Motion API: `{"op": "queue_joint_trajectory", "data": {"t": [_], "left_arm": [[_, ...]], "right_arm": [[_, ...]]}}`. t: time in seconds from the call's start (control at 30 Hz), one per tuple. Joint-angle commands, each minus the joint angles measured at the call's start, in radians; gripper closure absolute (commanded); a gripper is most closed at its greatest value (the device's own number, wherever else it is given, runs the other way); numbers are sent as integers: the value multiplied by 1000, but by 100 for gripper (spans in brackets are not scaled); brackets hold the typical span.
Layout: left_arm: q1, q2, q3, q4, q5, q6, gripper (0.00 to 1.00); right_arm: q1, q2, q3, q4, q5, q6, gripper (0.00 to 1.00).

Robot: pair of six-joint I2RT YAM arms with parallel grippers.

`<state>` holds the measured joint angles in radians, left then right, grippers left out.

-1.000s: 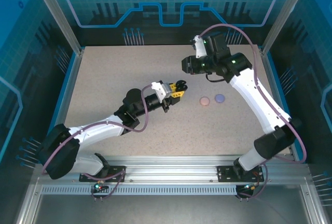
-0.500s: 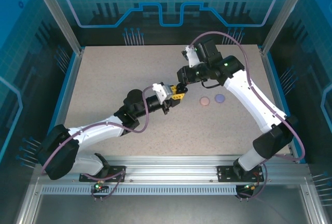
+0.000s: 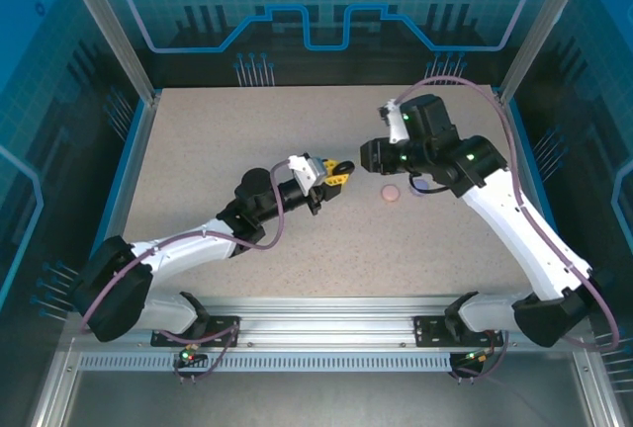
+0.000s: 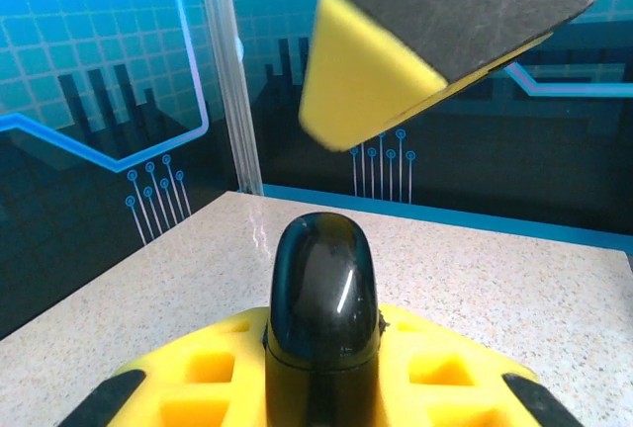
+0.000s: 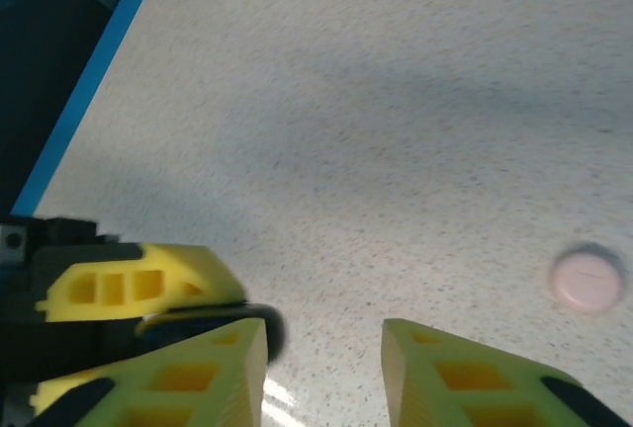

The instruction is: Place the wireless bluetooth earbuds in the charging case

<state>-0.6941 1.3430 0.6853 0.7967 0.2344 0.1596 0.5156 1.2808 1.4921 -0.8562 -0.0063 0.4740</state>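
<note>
Next, I put the black charging case, held high above the table, down with my left gripper on the table's middle, level with the pale pink case (image 3: 325, 195).
A glossy black charging case (image 4: 323, 289) stands with its lid down between my left gripper's yellow fingers (image 4: 198, 387), held high above the table. From above, the left gripper (image 3: 339, 168) is shut on that case (image 3: 344, 165) near the table's middle. My right gripper (image 5: 324, 348) is open with nothing between its fingers, just right of the case (image 5: 265, 326) and above the tabletop. One of its yellow fingers (image 4: 366, 91) hangs over the case in the left wrist view. From above, the right gripper (image 3: 364, 156) sits close to the case's right side. The earbuds are out of view.
A pale pink round case (image 3: 390, 193) lies shut on the speckled table (image 3: 218, 140), also in the right wrist view as the pink case (image 5: 587, 280). A purple case (image 3: 422, 188) sits beside it, partly under the right arm. Dark and blue printed walls line the table's back and sides.
The right arm swung in to the black case, then drew back to the right, and its jaws widened. The left arm and the case it holds have stayed put.
</note>
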Motion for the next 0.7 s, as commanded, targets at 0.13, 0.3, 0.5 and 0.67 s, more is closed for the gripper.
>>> {"op": "queue_joint_trajectory", "data": {"t": [0.13,0.3,0.5,0.67], "left_arm": [[31,26,2,-63,-60,-180,100],[56,84,12,-166,-70,-382,100],[55,167,4,-215,-83,-549,100],[56,249,35,-266,-63,-641,100]], "right_arm": [[-117,-98,-192,86,45,107,51],[-131,-129,-356,162,22,138,50],[-131,-173,-489,243,15,158,50],[-131,-184,-527,259,15,161,50]]}}
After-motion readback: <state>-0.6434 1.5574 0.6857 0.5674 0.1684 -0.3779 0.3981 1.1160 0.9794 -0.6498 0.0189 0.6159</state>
